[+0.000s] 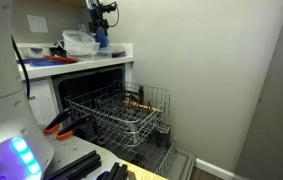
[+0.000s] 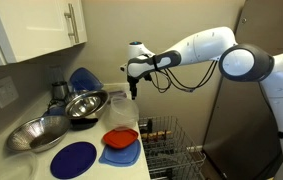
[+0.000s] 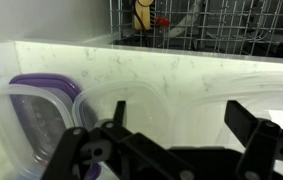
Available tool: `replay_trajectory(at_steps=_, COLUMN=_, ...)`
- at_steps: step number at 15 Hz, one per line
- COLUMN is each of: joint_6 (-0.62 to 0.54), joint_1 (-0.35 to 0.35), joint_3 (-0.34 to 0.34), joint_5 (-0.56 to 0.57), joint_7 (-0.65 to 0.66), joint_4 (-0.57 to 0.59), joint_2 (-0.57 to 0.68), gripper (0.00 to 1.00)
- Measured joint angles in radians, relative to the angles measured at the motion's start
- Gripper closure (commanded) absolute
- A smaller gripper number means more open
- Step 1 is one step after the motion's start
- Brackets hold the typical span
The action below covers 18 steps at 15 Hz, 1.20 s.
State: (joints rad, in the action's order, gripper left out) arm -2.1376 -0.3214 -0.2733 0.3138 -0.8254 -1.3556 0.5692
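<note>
My gripper will go to the rim of the clear plastic container [image 1: 86, 35] [image 3: 174, 138] farthest from the purple lid. It will close there, on the side facing the neighbouring clear container.
My gripper [image 3: 186, 122] hangs open over the counter, its two dark fingers [image 3: 118, 113] spread wide with nothing between them. Right below it lies a clear plastic container [image 3: 176, 95], and beside that a clear tub with a purple lid [image 3: 36, 105]. In both exterior views the gripper [image 2: 133, 88] [image 1: 101, 22] points down above the countertop near the clear containers [image 1: 78, 42], without touching them. Beyond the counter's edge the pulled-out dishwasher rack [image 3: 216, 20] shows.
The counter [image 2: 91, 128] carries two metal bowls [image 2: 41, 132], a blue plate [image 2: 73, 158] and an orange lid [image 2: 121, 137] on a blue lid. The wire dishwasher rack [image 1: 121, 112] stands pulled out below. Upper cabinets [image 2: 41, 25] hang over the counter.
</note>
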Motion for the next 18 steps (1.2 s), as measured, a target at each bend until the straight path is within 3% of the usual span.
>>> replay_trajectory(at_steps=6, joint_6=0.115, joint_1=-0.011, joint_3=-0.03, joint_5=-0.086, joint_7=-0.144, joint_4=0.165, joint_2=0.09, gripper=0.0)
replay_trajectory(at_steps=12, joint_6=0.288, joint_1=-0.017, joint_3=-0.03, joint_5=-0.114, joint_7=-0.202, joint_4=0.308, joint_2=0.142, gripper=0.0)
replay_trajectory(at_steps=18, joint_6=0.329, joint_1=-0.022, joint_3=-0.074, joint_5=-0.134, joint_7=-0.233, joint_4=0.358, joint_2=0.15, gripper=0.0)
